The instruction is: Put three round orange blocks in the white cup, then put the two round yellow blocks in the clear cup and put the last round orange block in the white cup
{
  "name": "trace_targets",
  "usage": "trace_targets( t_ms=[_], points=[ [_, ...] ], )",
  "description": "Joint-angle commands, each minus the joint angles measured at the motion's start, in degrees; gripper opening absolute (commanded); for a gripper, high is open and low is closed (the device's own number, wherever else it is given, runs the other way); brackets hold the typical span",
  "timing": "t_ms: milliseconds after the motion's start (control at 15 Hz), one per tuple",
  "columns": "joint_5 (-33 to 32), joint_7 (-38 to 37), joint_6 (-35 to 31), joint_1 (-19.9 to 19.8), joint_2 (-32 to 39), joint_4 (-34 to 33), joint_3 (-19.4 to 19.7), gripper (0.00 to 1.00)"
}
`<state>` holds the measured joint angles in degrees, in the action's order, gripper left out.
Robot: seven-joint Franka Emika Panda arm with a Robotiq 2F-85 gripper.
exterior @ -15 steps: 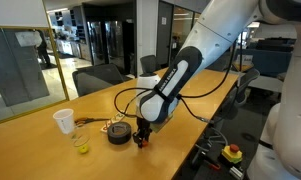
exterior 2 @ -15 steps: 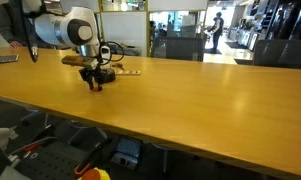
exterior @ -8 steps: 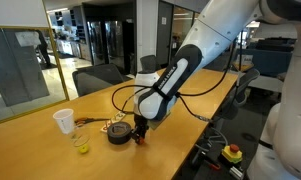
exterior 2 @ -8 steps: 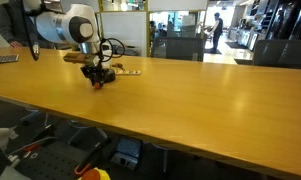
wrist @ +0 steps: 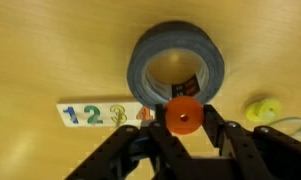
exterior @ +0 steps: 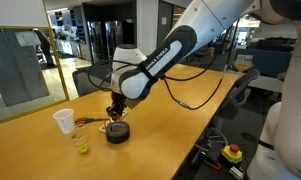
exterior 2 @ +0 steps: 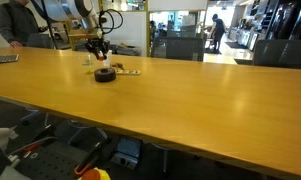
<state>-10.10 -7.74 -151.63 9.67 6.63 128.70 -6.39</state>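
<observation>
The round orange block, now held just above the large black disc, will be released by my gripper inside the white cup standing [exterior: 65, 122] just behind the clear cup.
My gripper [wrist: 183, 128] is shut on a round orange block [wrist: 183, 115], held by its edges between the fingertips. In both exterior views the gripper [exterior: 114, 110] [exterior 2: 100, 57] hangs just above the large black disc [exterior: 117, 133] [exterior 2: 105, 74]. The white cup [exterior: 64, 121] stands on the table beyond the disc. Close beside it I can only faintly make out the clear cup [exterior: 79, 136]. A yellow round piece [exterior: 83, 148] lies on the table near the cups; it also shows in the wrist view [wrist: 261, 110]. The other orange blocks are not visible.
The black disc is a grey-black tape roll [wrist: 176, 68] directly under the wrist. A white strip with coloured numbers [wrist: 102, 114] [exterior 2: 127, 72] lies beside it. Cables trail over the wooden table [exterior 2: 190, 100]. Office chairs [exterior: 95, 80] stand behind it.
The gripper has risen from the table beside the black disc with the orange block in it, and has moved over the disc towards the cups.
</observation>
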Motion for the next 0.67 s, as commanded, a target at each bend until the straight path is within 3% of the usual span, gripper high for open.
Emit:
trace_targets(
  t_ms=[0, 600],
  points=[
    [0.12, -0.09, 1.02, 1.72, 5.02, -10.18, -1.64, 0.22],
    [-0.22, 0.27, 0.94, 6.52, 21.46, -32.27, -1.61, 0.22]
  ],
)
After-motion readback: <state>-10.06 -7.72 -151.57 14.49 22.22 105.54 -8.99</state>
